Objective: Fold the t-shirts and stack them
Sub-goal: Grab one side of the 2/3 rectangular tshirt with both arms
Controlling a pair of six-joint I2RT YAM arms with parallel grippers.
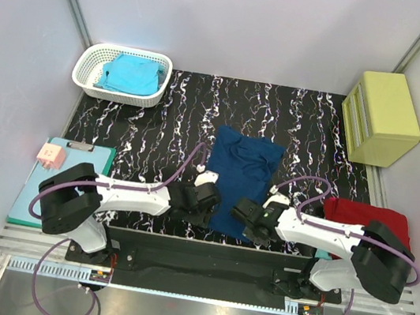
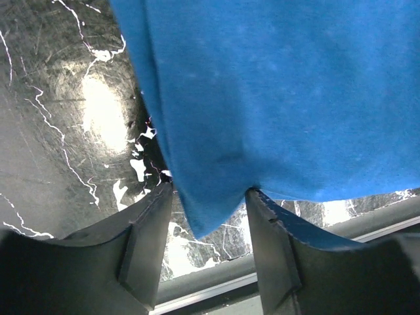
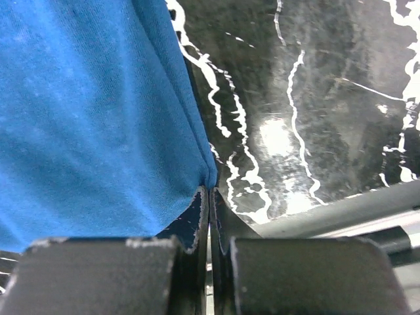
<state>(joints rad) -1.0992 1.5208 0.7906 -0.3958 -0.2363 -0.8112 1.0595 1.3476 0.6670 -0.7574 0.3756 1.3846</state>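
Next, I open my left gripper, as the corner of the navy blue t-shirt is bunched between its fingers, then let the corner flatten and pinch its tip (image 2: 201,230) before folding.
A navy blue t-shirt (image 1: 244,171) lies folded into a long rectangle on the black marbled table (image 1: 159,125). My left gripper (image 1: 206,205) is at its near left corner. The left wrist view shows this gripper (image 2: 209,191) open, with the cloth's corner (image 2: 210,210) hanging loose between the fingers. My right gripper (image 1: 242,215) is at the near right corner. Seen from the right wrist, that gripper (image 3: 210,190) is shut, and the shirt's corner (image 3: 98,131) is pinched at its tips. A turquoise t-shirt (image 1: 131,73) lies in a basket. A red t-shirt (image 1: 369,215) lies folded at the right.
A white basket (image 1: 116,95) stands at the back left and a yellow drawer unit (image 1: 383,117) at the back right. A teal clipboard (image 1: 62,182) with a pink note (image 1: 51,155) lies at the left. The table's metal front rail (image 2: 216,285) runs just below both grippers.
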